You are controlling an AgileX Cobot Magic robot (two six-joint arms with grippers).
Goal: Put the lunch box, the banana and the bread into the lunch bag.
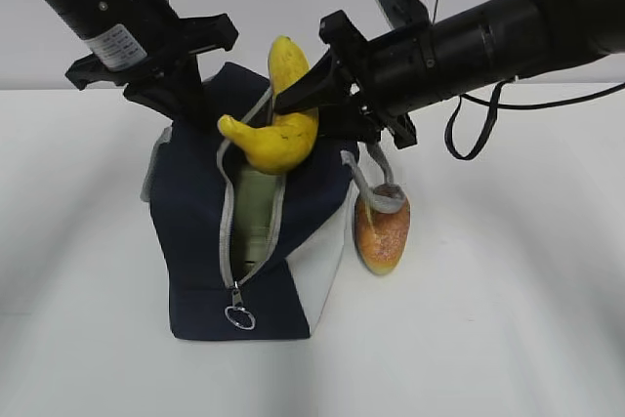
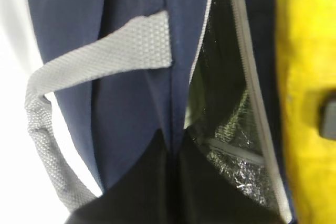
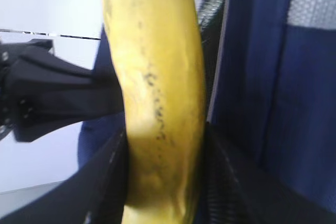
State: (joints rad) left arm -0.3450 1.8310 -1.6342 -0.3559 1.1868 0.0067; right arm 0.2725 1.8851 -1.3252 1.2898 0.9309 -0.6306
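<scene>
The robot's right gripper needs to release the banana, now held over the open zipper, on top of the sage-green lunch box (image 1: 258,200) inside the open bag.
The navy lunch bag (image 1: 200,212) stands unzipped on the white table, and its silver lining shows inside through the opening. My left gripper (image 1: 190,106) is shut on the bag's upper left edge; in the left wrist view my left gripper (image 2: 175,148) pinches a fold of navy fabric beside the silver lining (image 2: 231,145). My right gripper (image 1: 298,97) is shut on the yellow banana (image 1: 278,129) and holds it over the open zipper. The banana (image 3: 160,93) fills the right wrist view between the jaws of my right gripper (image 3: 165,174). The bread (image 1: 382,229) lies on the table against the bag's right side.
A grey webbing handle (image 1: 379,192) droops over the bread. The zipper's ring pull (image 1: 239,316) hangs at the bag's front. The other handle (image 2: 100,56) loops on the left side. A black cable (image 1: 469,134) hangs from the right arm.
</scene>
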